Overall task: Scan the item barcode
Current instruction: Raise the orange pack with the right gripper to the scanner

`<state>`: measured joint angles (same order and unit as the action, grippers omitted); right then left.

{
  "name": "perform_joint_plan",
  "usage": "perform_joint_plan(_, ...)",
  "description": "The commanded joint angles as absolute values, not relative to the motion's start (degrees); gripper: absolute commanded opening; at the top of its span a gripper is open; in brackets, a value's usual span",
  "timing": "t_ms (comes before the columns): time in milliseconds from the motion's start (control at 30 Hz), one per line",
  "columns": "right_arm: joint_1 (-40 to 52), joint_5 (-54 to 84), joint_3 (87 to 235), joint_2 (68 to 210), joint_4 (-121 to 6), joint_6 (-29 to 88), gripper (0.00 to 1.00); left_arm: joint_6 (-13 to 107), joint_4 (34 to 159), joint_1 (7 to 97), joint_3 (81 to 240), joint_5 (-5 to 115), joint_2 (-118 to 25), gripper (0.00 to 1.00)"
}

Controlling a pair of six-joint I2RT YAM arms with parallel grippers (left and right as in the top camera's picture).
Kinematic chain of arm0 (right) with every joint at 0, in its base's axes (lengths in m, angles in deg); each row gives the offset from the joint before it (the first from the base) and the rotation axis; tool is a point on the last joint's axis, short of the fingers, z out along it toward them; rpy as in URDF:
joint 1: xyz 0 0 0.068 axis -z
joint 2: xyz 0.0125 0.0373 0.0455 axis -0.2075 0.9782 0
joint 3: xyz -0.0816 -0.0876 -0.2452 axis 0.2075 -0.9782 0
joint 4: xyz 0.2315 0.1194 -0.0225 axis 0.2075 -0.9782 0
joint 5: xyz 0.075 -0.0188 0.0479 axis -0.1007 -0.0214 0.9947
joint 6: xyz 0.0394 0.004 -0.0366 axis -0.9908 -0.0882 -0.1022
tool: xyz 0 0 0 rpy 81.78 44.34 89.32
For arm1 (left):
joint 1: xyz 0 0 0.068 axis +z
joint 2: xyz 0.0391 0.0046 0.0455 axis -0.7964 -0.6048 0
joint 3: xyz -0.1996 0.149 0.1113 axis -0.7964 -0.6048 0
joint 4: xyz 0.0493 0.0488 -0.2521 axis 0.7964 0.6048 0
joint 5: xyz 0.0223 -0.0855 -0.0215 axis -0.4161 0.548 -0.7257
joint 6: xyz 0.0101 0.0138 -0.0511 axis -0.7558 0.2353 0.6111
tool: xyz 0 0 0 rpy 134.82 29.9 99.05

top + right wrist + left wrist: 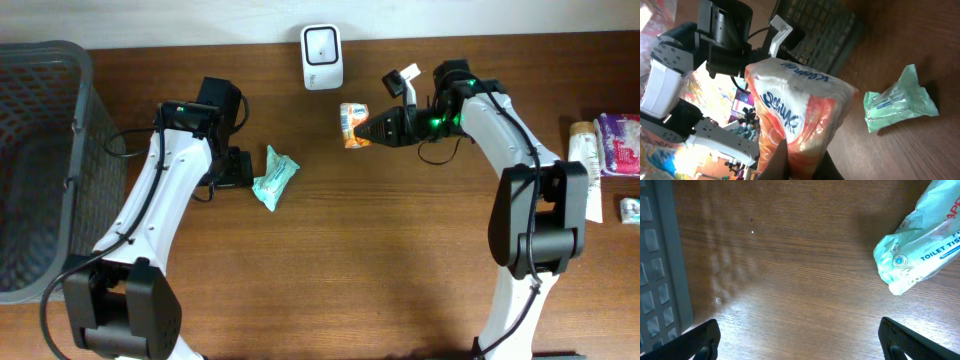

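Note:
I need to set the orange and white tissue pack down between the pink packet and the teal packet (pixel 621 188) with my right gripper.
An orange and white tissue pack (pixel 353 124) is held above the table near the white barcode scanner (pixel 322 57) at the back. My right gripper (pixel 372 129) is shut on the pack; in the right wrist view the orange pack (pixel 795 115) fills the middle with the dark fingers (pixel 777 162) pinching its lower end. My left gripper (pixel 232 167) stands open over bare wood, its fingertips (pixel 697 340) wide apart. A green toilet tissue pack (pixel 274 177) lies just right of it, also seen as the green pack (pixel 920 250) and the green pack (pixel 897 102).
A dark grey mesh basket (pixel 40 160) stands at the left edge of the table. Several packaged items (pixel 605 150) lie at the far right edge. The basket wall (pixel 660 255) is close on the left gripper's left side.

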<state>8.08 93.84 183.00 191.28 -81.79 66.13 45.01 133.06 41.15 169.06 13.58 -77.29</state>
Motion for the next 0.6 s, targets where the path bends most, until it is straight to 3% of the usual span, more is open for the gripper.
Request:
perform_joint_plan(0,7.05,94.86,183.87,191.33,-81.5,67.12,0.04,44.99,133.13,41.35,169.06,13.17,-77.36,0.99)
perform_joint_plan(233,5.5,90.84,183.87,191.33,-82.42,66.68,0.04,44.99,133.13,41.35,169.06,13.17,-77.36,0.99)
perform_joint_plan(467,2.26,74.93,183.92,191.33,-73.98,52.1,0.04,44.99,133.13,41.35,169.06,13.17,-77.36,0.99)
perform_joint_plan(567,1.26,47.85,189.1,191.31,-73.0,40.91,0.04,44.99,133.11,41.35,169.06,13.17,-77.36,0.99)
